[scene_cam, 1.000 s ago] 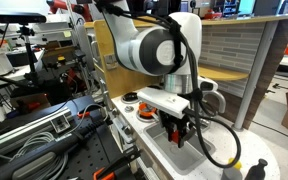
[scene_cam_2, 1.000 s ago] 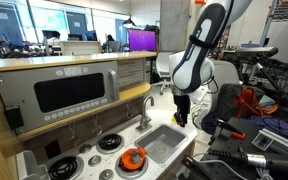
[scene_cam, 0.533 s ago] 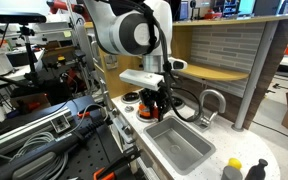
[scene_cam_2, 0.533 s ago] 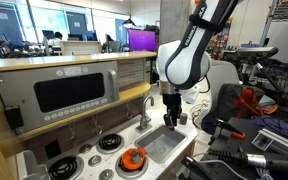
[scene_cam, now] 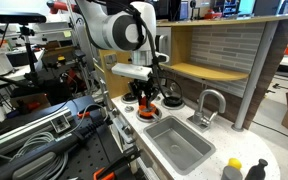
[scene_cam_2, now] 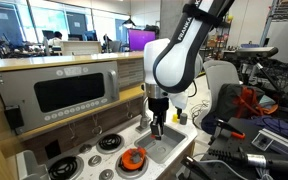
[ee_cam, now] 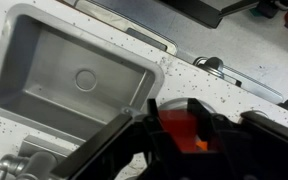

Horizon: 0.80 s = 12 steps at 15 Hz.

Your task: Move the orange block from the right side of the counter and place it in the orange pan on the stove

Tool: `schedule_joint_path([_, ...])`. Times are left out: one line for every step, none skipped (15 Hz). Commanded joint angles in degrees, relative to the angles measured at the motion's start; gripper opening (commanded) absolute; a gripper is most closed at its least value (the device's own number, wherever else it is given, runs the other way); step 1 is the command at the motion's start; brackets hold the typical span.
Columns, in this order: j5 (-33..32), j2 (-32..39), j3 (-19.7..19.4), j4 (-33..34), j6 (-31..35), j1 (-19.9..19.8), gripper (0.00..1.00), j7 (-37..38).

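The orange block, now held over the sink's end, will be released by my gripper inside the orange pan (scene_cam: 146, 114) (ee_cam: 192, 138) on the burner closest to the grey sink.
My gripper (ee_cam: 179, 116) is shut on the red block (ee_cam: 180, 130), a small red piece wedged between the black fingers at the bottom of the wrist view. In the first exterior view the gripper (scene_cam: 145, 101) (scene_cam_2: 156, 128) hangs near the orange pan, in the second by the stove-side end of the grey sink (scene_cam: 180, 146) (scene_cam_2: 167, 143). The orange pan (scene_cam: 147, 113) (scene_cam_2: 134, 158) sits on a burner of the stove (scene_cam_2: 84, 158), near the gripper. The block itself shows as a red patch between the fingertips in the exterior views.
The silver faucet (scene_cam: 210, 105) (scene_cam_2: 147, 106) stands behind the sink. A yellow rounded toy (scene_cam: 232, 169) lies at the counter's far end (scene_cam: 252, 165). Black burners (scene_cam_2: 109, 142) flank the pan. The toy oven panel (scene_cam_2: 72, 92) rises behind the stove.
The arm has swung across the sink from the faucet end toward the stove end, carrying the block, and now hangs close to the pan.
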Motion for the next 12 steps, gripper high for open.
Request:
schedule_joint_path([-0.4, 0.4, 1.9, 1.3, 0.9, 0.0, 0.11, -2.8])
schedule_joint_path([-0.9, 0.7, 2.1, 1.6, 0.9, 0.4, 0.11, -3.3])
schedule_joint_path([-1.1, 1.0, 2.5, 2.1, 0.6, 0.5, 0.11, -4.2])
schedule_joint_path([-1.3, 1.5, 3.2, 2.7, 0.1, 0.2, 0.11, -6.1])
schedule_joint_path([-1.8, 1.8, 3.1, 3.2, -0.2, 0.7, 0.11, -6.7])
schedule_joint_path([-2.2, 2.1, 3.3, 3.7, -0.6, 0.8, 0.11, -7.8])
schedule_joint_path([-2.6, 2.4, 3.6, 4.2, -1.1, 0.9, 0.11, -9.2])
schedule_joint_path([-3.2, 3.1, 3.6, 5.1, -1.7, 1.2, 0.11, -10.6])
schedule_joint_path([-4.0, 3.6, 3.6, 5.7, -2.0, 1.4, 0.11, -11.6])
schedule_joint_path([-4.8, 4.5, 3.6, 6.5, -2.4, 1.5, 0.11, -13.1])
schedule_joint_path([-5.8, 5.3, 3.5, 7.2, -2.4, 1.8, 0.11, -14.1])
schedule_joint_path([-6.4, 6.2, 3.6, 7.9, -2.7, 1.8, 0.11, -15.2])
